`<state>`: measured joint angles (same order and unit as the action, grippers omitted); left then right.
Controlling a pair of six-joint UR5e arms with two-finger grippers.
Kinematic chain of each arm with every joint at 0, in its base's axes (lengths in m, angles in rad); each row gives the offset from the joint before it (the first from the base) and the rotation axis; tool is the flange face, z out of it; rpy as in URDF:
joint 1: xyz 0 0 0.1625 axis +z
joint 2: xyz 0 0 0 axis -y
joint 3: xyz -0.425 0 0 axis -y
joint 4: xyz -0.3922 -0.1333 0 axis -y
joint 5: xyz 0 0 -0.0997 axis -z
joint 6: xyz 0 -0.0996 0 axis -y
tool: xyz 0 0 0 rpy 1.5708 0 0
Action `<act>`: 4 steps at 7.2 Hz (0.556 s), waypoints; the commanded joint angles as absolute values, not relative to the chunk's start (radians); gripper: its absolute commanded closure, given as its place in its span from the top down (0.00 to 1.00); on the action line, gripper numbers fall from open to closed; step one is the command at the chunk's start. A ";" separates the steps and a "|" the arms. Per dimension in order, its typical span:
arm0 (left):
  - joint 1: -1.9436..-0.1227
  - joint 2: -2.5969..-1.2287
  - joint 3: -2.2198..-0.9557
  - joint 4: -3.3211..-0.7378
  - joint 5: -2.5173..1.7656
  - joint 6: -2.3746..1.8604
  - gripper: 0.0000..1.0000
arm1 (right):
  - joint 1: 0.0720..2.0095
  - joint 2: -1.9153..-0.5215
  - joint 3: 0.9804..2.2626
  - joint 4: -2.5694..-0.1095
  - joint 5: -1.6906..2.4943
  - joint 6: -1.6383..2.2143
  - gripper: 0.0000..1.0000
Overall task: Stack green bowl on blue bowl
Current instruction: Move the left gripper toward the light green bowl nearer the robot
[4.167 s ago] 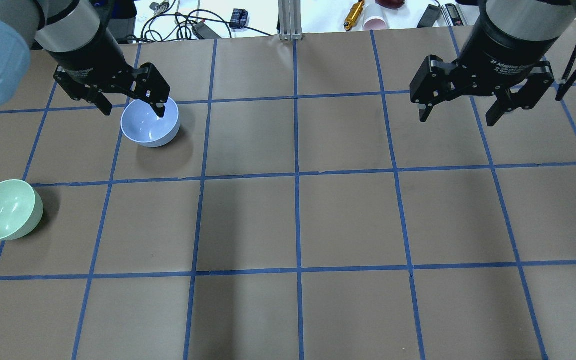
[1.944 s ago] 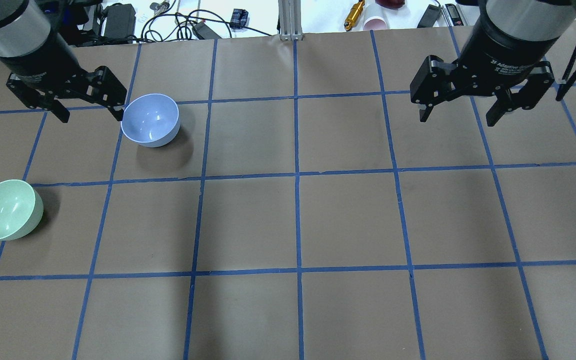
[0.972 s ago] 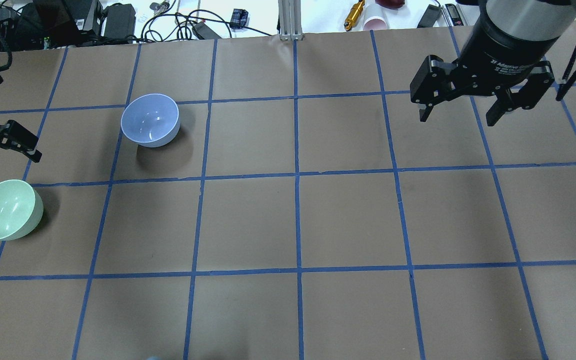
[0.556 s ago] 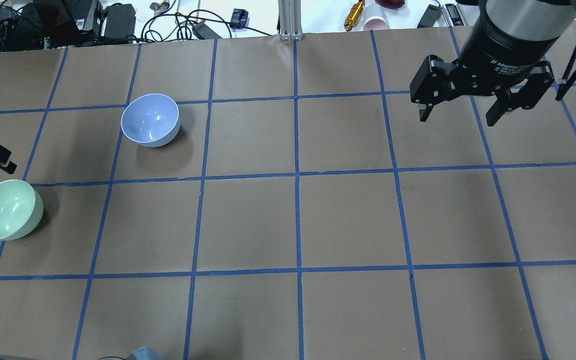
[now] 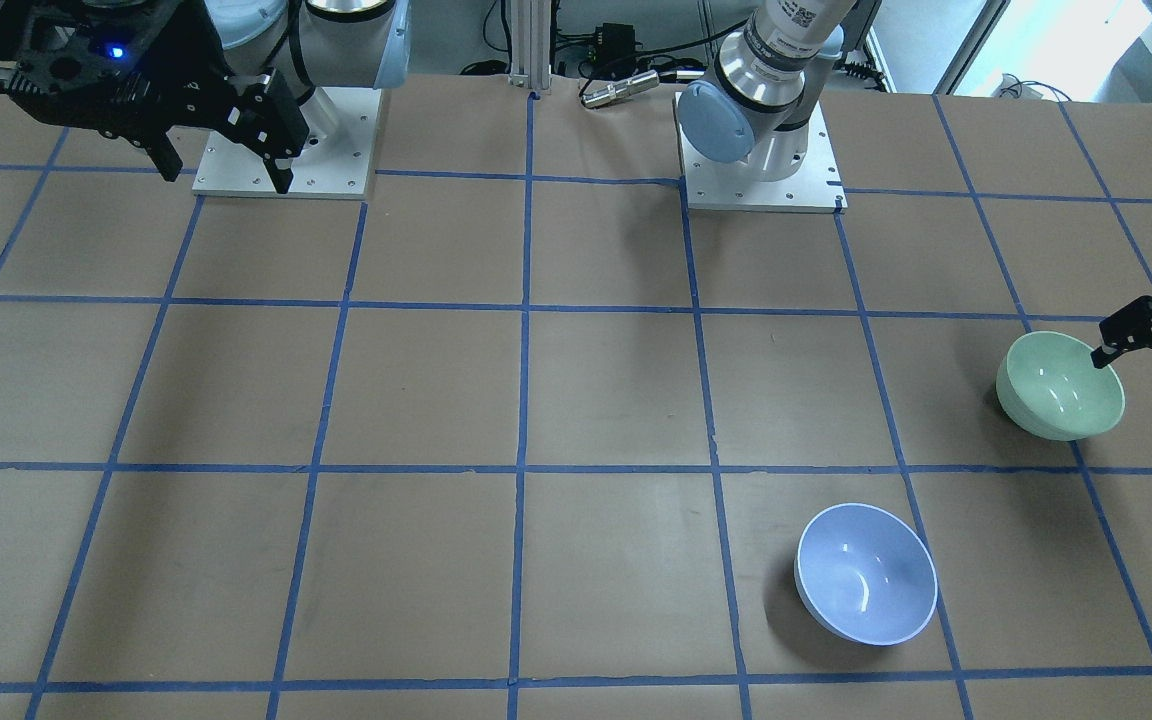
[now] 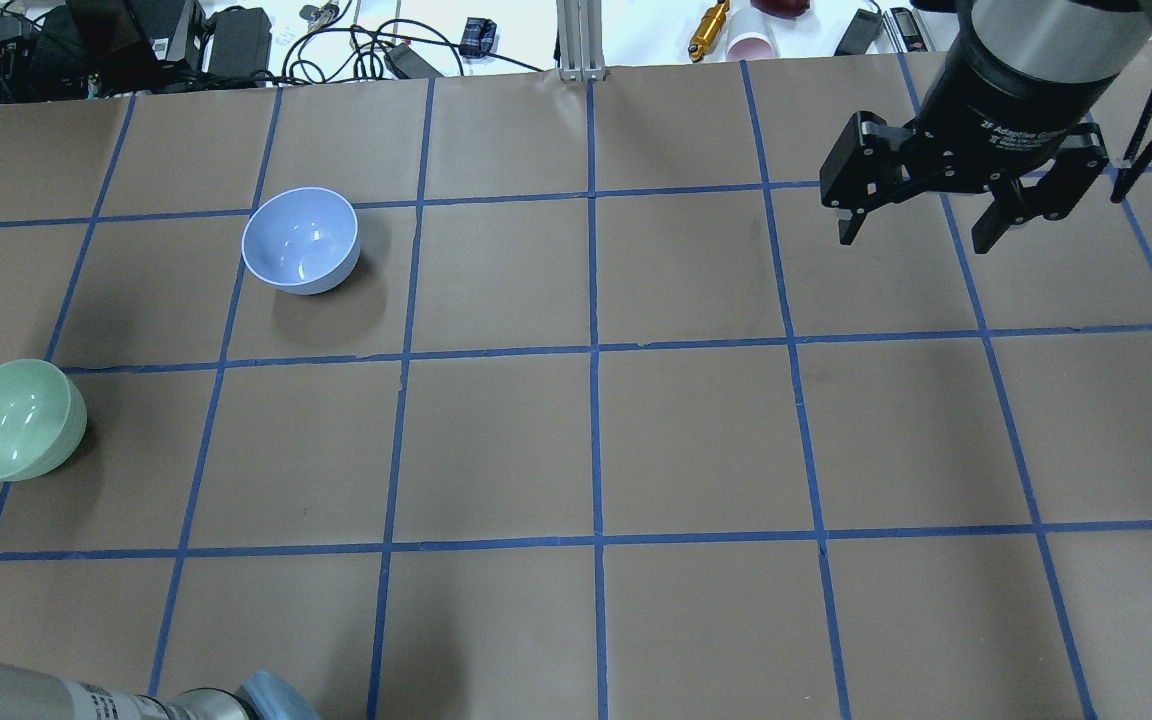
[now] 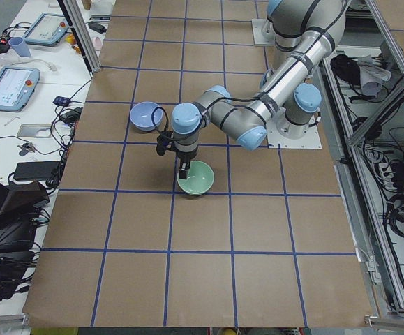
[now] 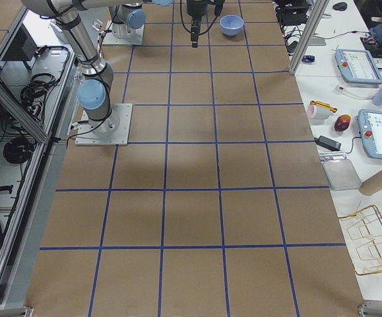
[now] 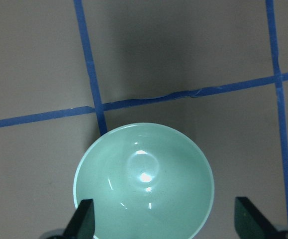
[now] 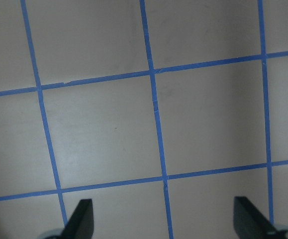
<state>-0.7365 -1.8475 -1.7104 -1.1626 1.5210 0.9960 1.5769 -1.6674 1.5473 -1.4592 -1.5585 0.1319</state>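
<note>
The robot's left gripper should close on the green bowl's rim [image 5: 1122,391] [image 9: 75,188], on the side away from the blue bowl, with one finger inside the green bowl.
The green bowl [image 6: 14,420] stands upright at the table's left edge; it also shows in the front view [image 5: 1061,386] and the left wrist view [image 9: 144,181]. The blue bowl [image 6: 300,240] stands upright and empty, apart from it, farther back [image 5: 867,573]. My left gripper [image 5: 1141,362] is open and empty just above the green bowl, with one finger over its rim. In the left wrist view [image 9: 166,224] the bowl lies between the fingers, nearer the left one. My right gripper [image 6: 914,238] is open and empty, high over the table's far right [image 5: 226,172].
The brown table [image 6: 596,450] has a blue tape grid. Cables, tools and a pink cup [image 6: 751,45] lie on the white bench beyond its far edge. My left arm's elbow [image 6: 266,700] juts in at the near left edge. Both arm bases [image 5: 761,150] stand on the robot's side.
My left gripper, open, has left the blue bowl and swung left and nearer, out over the green bowl at the table's left edge. The bowls and the right arm have not moved.
</note>
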 commanded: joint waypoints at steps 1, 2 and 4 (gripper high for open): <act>-0.689 -1.902 -1.710 -1.114 1.514 1.040 1.00 | 1.577 -1.667 1.546 -1.460 -1.559 0.132 1.00; -0.677 -1.922 -1.710 -1.112 1.508 1.040 1.00 | 1.577 -1.667 1.546 -1.460 -1.559 0.132 1.00; -0.634 -1.974 -1.715 -1.111 1.454 1.119 1.00 | 1.577 -1.667 1.548 -1.459 -1.559 0.132 1.00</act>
